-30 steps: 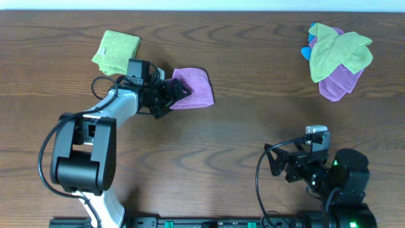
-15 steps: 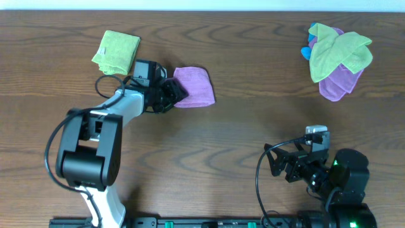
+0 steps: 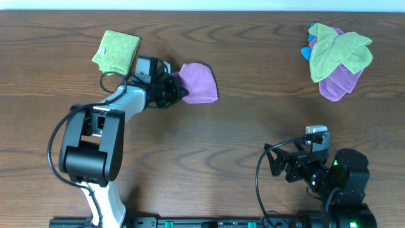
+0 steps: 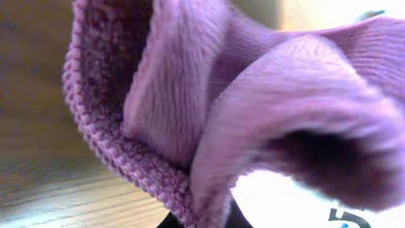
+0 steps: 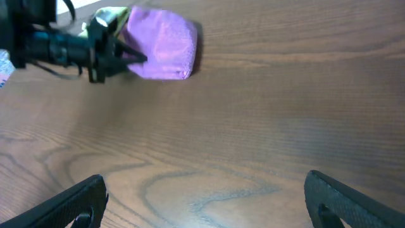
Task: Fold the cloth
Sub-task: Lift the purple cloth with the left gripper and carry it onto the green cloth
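Note:
The robot's left gripper needs to release the lilac cloth on top of the folded lime-green cloth [image 3: 124,50].
The lilac cloth [image 3: 199,82] hangs from my left gripper, just off the wooden table, left of centre at the back. My left gripper [image 3: 178,90] is shut on the cloth's left edge. In the left wrist view the cloth [image 4: 209,95] fills nearly the whole frame, its stitched hem bunched and curling up between the jaws. My right gripper [image 3: 283,163] stands open near the front right, far from the cloth. From the right wrist view the cloth [image 5: 163,44] shows far off at the upper left, with only bare table between the right gripper [image 5: 205,202] fingers.
A folded lime-green cloth [image 3: 116,52] lies just behind and left of the left arm. At the back right sits a heap of green, purple and blue cloths [image 3: 337,56]. The table's far edge runs along the top of the overhead view.
The left gripper has closed on the cloth's left edge and shifted right and back, lifting the cloth just off the table and bunching it. The right arm has not moved.

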Robot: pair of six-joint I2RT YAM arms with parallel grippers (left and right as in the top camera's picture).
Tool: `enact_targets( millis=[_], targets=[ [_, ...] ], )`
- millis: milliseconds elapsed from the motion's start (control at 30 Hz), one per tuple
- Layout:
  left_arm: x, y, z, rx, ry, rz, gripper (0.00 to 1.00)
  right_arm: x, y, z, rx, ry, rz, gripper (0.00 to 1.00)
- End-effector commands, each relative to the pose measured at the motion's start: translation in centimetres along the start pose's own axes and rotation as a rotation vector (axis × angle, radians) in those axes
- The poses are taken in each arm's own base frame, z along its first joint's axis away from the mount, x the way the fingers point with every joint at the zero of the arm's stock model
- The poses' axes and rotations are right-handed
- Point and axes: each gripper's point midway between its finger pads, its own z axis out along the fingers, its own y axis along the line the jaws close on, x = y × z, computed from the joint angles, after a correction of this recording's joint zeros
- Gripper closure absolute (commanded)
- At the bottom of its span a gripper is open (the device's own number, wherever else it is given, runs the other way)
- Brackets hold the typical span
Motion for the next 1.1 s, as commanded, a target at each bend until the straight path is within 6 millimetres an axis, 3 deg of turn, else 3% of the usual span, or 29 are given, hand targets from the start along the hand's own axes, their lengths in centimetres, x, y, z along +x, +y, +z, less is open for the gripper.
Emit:
enact_targets(
  millis=[0,133,267,633,833,1067],
  targets=[
    [-4.8,-7.1,-5.2,0.073,-0.168,0.104,0.94,0.1,0.0,0.0,-0.007,0.000,0.016,0.01],
    [-9.0,-9.4,-9.8,-0.032,-0.314,0.141,0.95,0.1,0.0,0.0,-0.007,0.000,0.016,0.01],
    [-12.0,-9.2,-12.9,-0.110,-0.400,0.130,0.95,0.1,0.0,0.0,-0.007,0.000,0.016,0.01],
    [-19.2,-5.3,-19.7,-0.215,-0.687,0.048,0.95,0.1,0.0,0.0,-0.007,0.000,0.016,0.01],
    [-22.0,-3.4,-20.3,-0.195,-0.759,-0.014,0.95,0.1,0.0,0.0,-0.007,0.000,0.016,0.01],
    [-24.8,-1.6,-18.3,-0.197,-0.767,-0.044,0.95,0.1,0.0,0.0,-0.007,0.000,0.016,0.01]
  ],
)
